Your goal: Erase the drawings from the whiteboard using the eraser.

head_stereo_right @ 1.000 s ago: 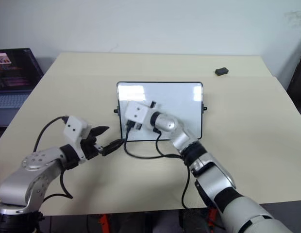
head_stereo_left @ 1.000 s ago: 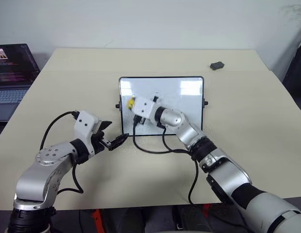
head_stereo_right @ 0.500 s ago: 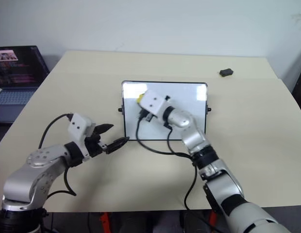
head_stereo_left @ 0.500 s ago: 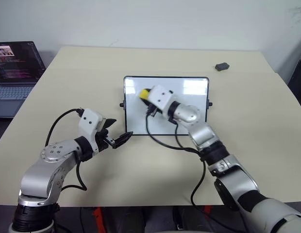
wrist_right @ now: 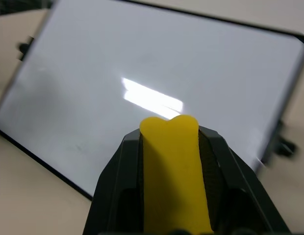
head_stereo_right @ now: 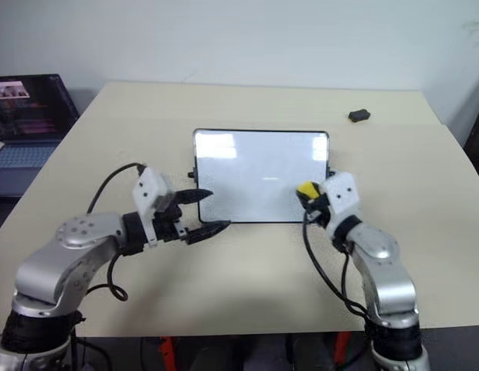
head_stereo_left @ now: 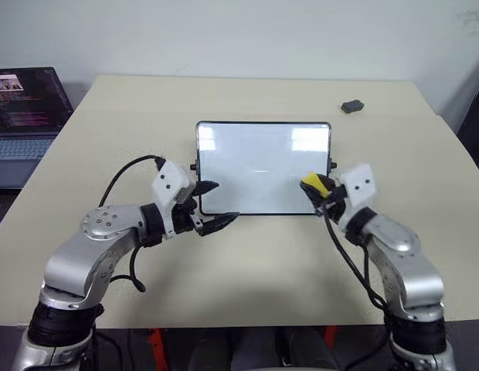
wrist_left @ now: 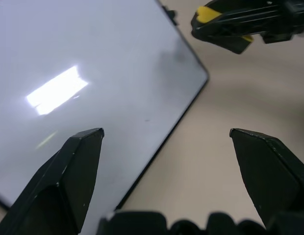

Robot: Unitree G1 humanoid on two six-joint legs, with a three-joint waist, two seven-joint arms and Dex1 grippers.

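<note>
The robot's right gripper should release the yellow eraser on the table [head_stereo_left: 370, 230] under its wrist, just off the near corner of the whiteboard.
The whiteboard [head_stereo_left: 263, 158] stands propped up in the middle of the table, its glossy face blank apart from a faint grey smudge [wrist_left: 174, 55] near one corner; I make out no drawings on it. My right gripper [head_stereo_left: 317, 188] is shut on the yellow eraser [head_stereo_left: 311, 183], held just off the board's near right corner. From the right wrist the eraser [wrist_right: 171, 161] points at the board [wrist_right: 142, 58]. My left gripper [head_stereo_left: 224, 202] stands open at the board's near left edge, its fingers [wrist_left: 78, 161] straddling that edge.
A laptop [head_stereo_left: 23, 108] sits off the table's left side. A small dark grey lump [head_stereo_left: 351, 106] lies at the far right of the table [head_stereo_left: 247, 270]. Black cables trail from both wrists over the near part of the table.
My right gripper swept the eraser from the board's left side across to its near right corner. My left gripper moved right and a little up, closer to the board's near left edge.
</note>
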